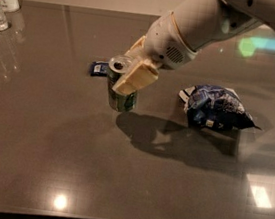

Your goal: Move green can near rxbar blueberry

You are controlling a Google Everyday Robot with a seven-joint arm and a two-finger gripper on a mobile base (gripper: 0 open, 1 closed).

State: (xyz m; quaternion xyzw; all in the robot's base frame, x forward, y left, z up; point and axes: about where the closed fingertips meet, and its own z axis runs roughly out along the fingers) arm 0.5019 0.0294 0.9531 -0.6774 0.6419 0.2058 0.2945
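Next, my gripper lets go of the green can on the table (125, 88), next to the end of the rxbar blueberry that faces the chip bag.
The green can (120, 97) is held upright a little above the dark table (46, 150), silver top with its pull-tab hole showing. My gripper (130, 74) is shut on the can's upper part; one tan finger (135, 77) lies across its front. The rxbar blueberry (99, 68), a thin dark blue bar, lies flat just behind and left of the can, its right end hidden behind the can and gripper. The white arm reaches in from the upper right.
A puffy blue-and-white chip bag (214, 108) lies to the right of the can. Clear water bottles (1, 3) stand at the far left edge. The table's front edge runs along the bottom.
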